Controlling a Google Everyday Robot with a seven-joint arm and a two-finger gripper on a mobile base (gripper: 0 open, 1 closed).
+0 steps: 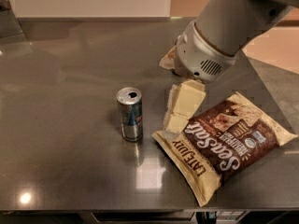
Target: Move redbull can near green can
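Next, I close my gripper on the upper half (131, 103) of the redbull can, close to its silver top, so that I can carry it toward the green can.
The redbull can (130, 114) stands upright on the steel table (65, 87), left of centre, its silver top open. My gripper (176, 119) hangs from the big grey arm (219, 31) and sits just to the right of the can, a short gap apart, low over the table. The green can is hidden behind the arm.
A brown and cream chips bag (224, 143) lies flat to the right of the gripper, its left edge under the gripper tip. One of the gripper's pale fingers (167, 59) shows at the arm's left side. The table's front edge runs along the bottom.
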